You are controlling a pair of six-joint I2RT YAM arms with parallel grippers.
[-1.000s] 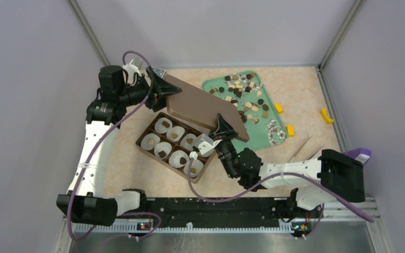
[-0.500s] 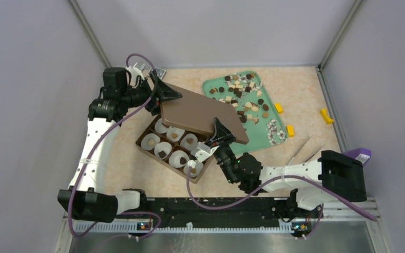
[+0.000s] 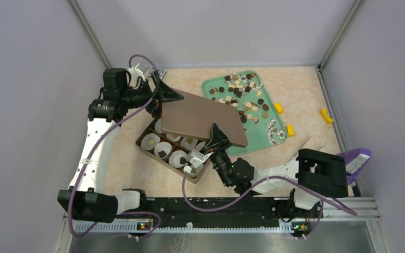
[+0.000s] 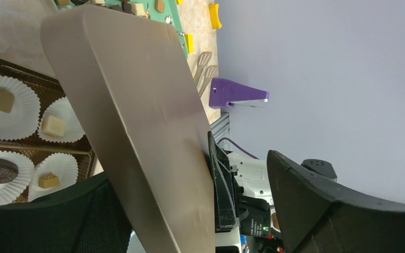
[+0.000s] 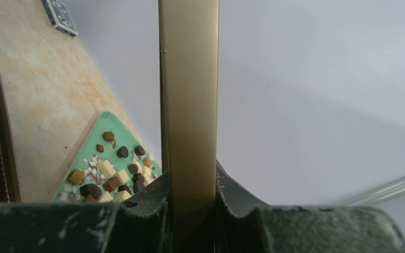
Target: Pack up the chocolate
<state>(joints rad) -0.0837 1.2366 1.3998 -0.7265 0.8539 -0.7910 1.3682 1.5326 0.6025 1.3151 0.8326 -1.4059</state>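
Note:
I can see my right gripper blocks the box from the lid's near edge, so next I take the lid's far edge [image 3: 224,104] with it while my left gripper holds the lid.
A flat brown box lid [image 3: 200,118] hangs tilted over the right part of the brown box [image 3: 148,146], which holds white paper cups with chocolate pieces [image 4: 0,100]. My right gripper [image 3: 217,138] is shut on the lid's near edge [image 5: 189,105]. My left gripper [image 3: 164,96] is at the lid's far left corner. In the left wrist view the lid [image 4: 132,105] lies against one finger, with a clear gap to the other finger [image 4: 316,200]. Loose chocolate [image 3: 242,95] lies on the green tray [image 3: 209,84], and also shows in the right wrist view [image 5: 111,179].
Small yellow blocks [image 3: 278,107] [image 3: 290,130] [image 3: 325,115] lie right of the tray. Beige tongs [image 3: 303,147] and a purple tool [image 3: 356,158] are at the near right. A patterned card [image 3: 160,71] lies at the back wall. Grey walls enclose the table.
The lid has flattened and shifted slightly nearer, covering more of the box. Both grippers moved with it, and the right arm drew in toward the box.

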